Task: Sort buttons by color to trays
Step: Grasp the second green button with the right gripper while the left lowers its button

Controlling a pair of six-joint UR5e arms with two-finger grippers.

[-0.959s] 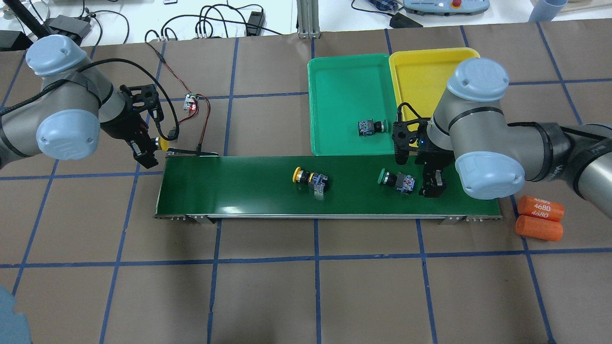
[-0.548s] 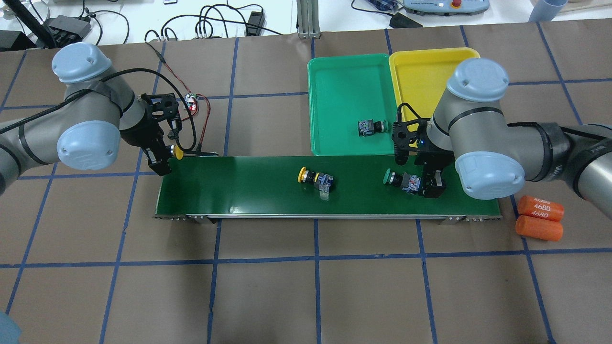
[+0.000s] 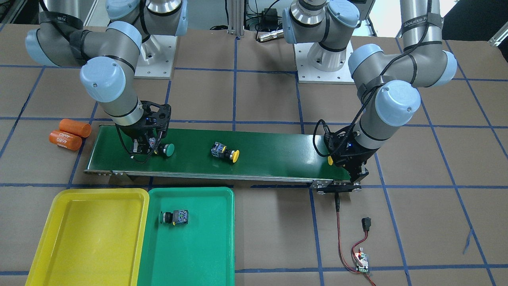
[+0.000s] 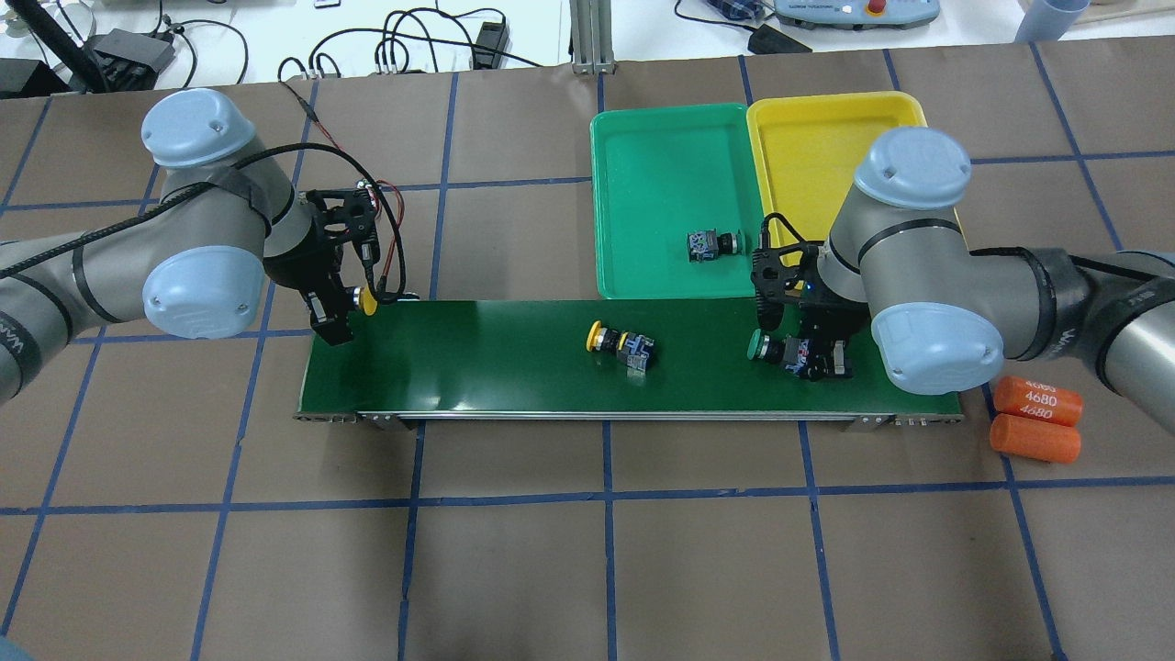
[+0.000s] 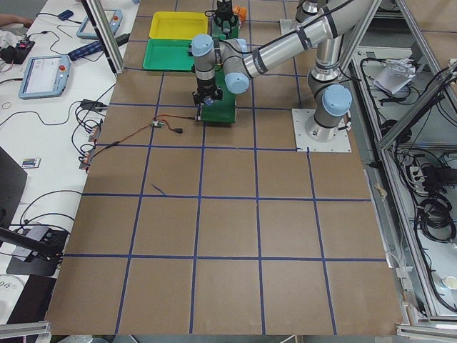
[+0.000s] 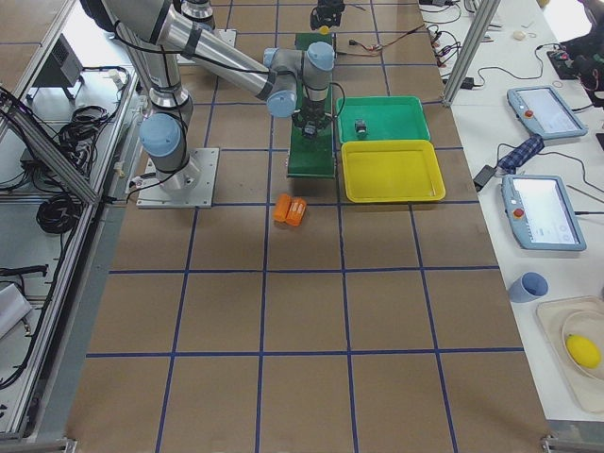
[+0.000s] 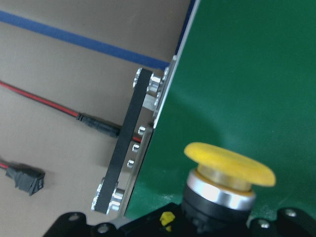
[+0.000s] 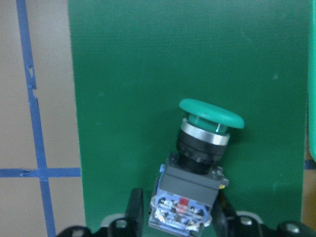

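Note:
I should set my right gripper's green button in the green tray, farther from the belt than the button (image 3: 172, 246) there.
My left gripper (image 4: 338, 314) is shut on a yellow button (image 4: 366, 300) and holds it over the left end of the dark green conveyor belt (image 4: 477, 358); its cap shows in the left wrist view (image 7: 229, 163). My right gripper (image 4: 820, 358) is closing on the body of a green button (image 4: 778, 349) near the belt's right end, with the cap showing in the right wrist view (image 8: 211, 112). Another yellow button (image 4: 620, 344) lies on its side mid-belt. One green button (image 4: 711, 244) lies in the green tray (image 4: 661, 156). The yellow tray (image 4: 817, 138) beside it holds nothing that I can see.
Two orange cylinders (image 4: 1037, 413), one printed 4680, lie on the table off the belt's right end. Red and black wires (image 3: 345, 238) run from the belt's left end to a small circuit board (image 3: 362, 262). Both trays sit just behind the belt's right half.
My left arm has swung right, carrying the yellow button over the belt's left end. Both loose buttons drifted right along the belt, and the green one came between my right gripper's fingers.

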